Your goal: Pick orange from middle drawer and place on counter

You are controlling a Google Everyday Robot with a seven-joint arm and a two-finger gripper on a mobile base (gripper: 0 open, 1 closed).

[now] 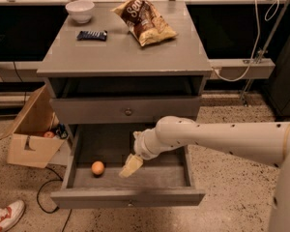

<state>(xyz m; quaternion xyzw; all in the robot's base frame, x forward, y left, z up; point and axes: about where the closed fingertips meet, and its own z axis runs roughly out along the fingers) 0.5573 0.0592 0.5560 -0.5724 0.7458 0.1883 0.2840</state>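
Note:
The gripper will next move to the orange inside the open middle drawer and close around the orange's middle (97, 168).
The orange (97, 167) lies at the left inside the open drawer (128, 197), which is pulled out at the bottom of the grey cabinet. My gripper (130, 166) hangs inside the drawer, tilted down to the left, a short way to the right of the orange and apart from it. My white arm (217, 139) comes in from the right over the drawer's right side. The counter (125, 54) is the cabinet's flat grey top.
On the counter stand a white bowl (80, 9), a dark candy bar (92, 35) and a chips bag (145, 21). A closed knobbed drawer front (128, 111) sits above the open one. A cardboard box (31, 132) and a shoe (5, 215) are on the floor at left.

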